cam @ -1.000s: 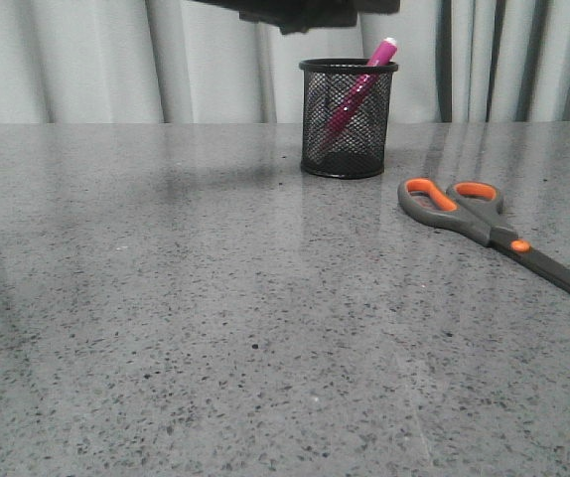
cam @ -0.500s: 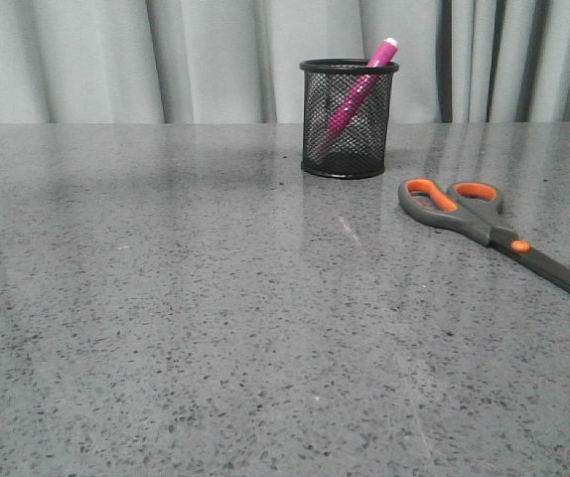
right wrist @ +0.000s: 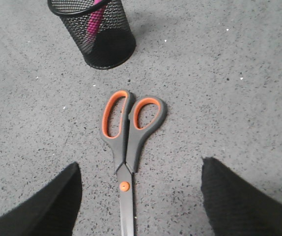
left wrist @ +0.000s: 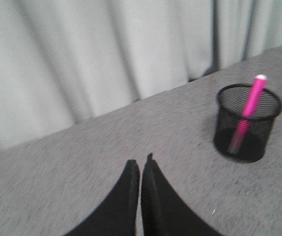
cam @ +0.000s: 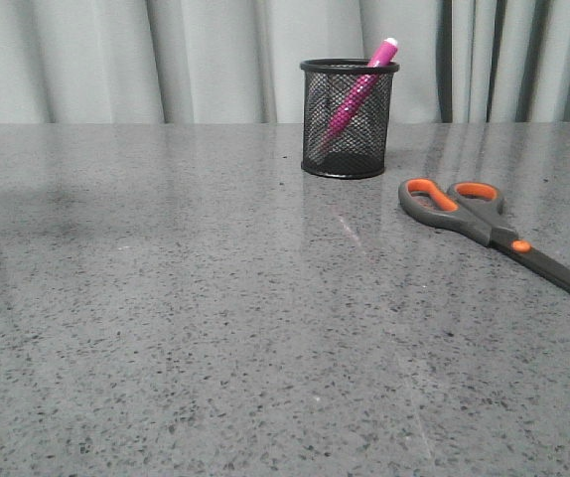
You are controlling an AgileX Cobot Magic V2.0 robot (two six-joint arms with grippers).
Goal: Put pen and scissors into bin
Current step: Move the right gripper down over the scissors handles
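Observation:
The grey handles of the scissors meet just beside the orange pivot. Next, my right gripper will close there on the scissors (cam: 492, 229) (right wrist: 126, 164).
The black mesh bin (cam: 348, 119) stands at the back middle of the table with the pink pen (cam: 356, 91) leaning inside it, its white end above the rim. The scissors (cam: 484, 227) lie flat on the right, handles toward the bin. In the right wrist view my right gripper (right wrist: 138, 169) is open above the scissors (right wrist: 127, 147), its fingers either side of the pivot, with the bin (right wrist: 94, 32) beyond. In the left wrist view my left gripper (left wrist: 141, 164) is shut and empty, above the table and away from the bin (left wrist: 246, 123) and pen (left wrist: 249, 105). Neither gripper shows in the front view.
A pale curtain (cam: 116, 60) hangs along the far edge of the grey speckled table (cam: 215, 328).
A dark arm above the bin one second ago has left the front view. The pen, bin and scissors have not moved.

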